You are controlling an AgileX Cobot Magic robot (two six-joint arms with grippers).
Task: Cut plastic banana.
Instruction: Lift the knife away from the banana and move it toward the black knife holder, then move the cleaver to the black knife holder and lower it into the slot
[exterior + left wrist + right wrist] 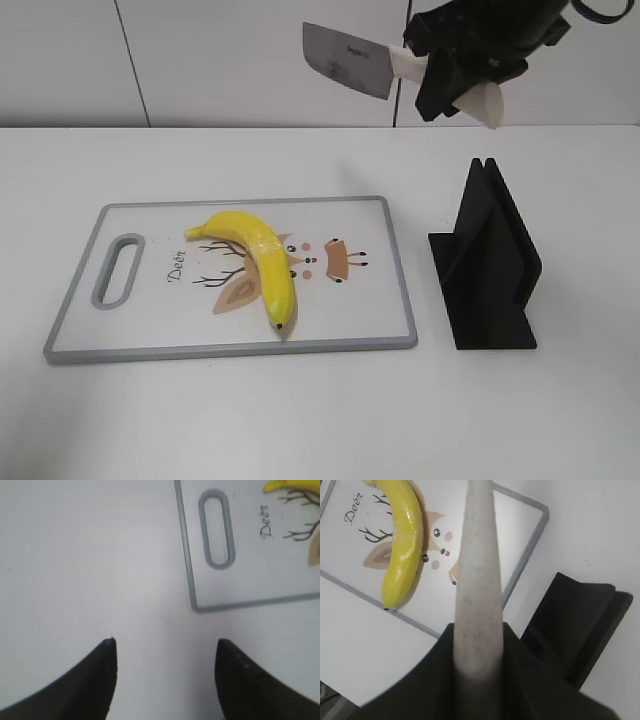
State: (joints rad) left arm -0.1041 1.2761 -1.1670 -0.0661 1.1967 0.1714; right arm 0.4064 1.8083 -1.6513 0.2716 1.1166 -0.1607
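My right gripper is going to let go of the knife in the slot [515, 230] [596, 639] between the panels of the black knife stand. The knife is now still high above the table.
The plastic banana [258, 262] lies on the white, grey-rimmed cutting board [390, 260], dark tip toward the front edge. It also shows in the right wrist view [404, 545], and only its stem end in the left wrist view [292, 485]. My right gripper [452, 75] is shut on the beige handle [477, 580] of a knife and holds it high above the table, over the board's right edge, with the steel blade [345, 60] pointing left. My left gripper [165, 647] is open and empty over the bare table, left of the board's handle slot [216, 529].
A black knife stand [490, 265] stands on the table to the right of the board; it also shows in the right wrist view [575, 615]. The board [240, 600] has a deer drawing. The white table [300, 420] stretches in front.
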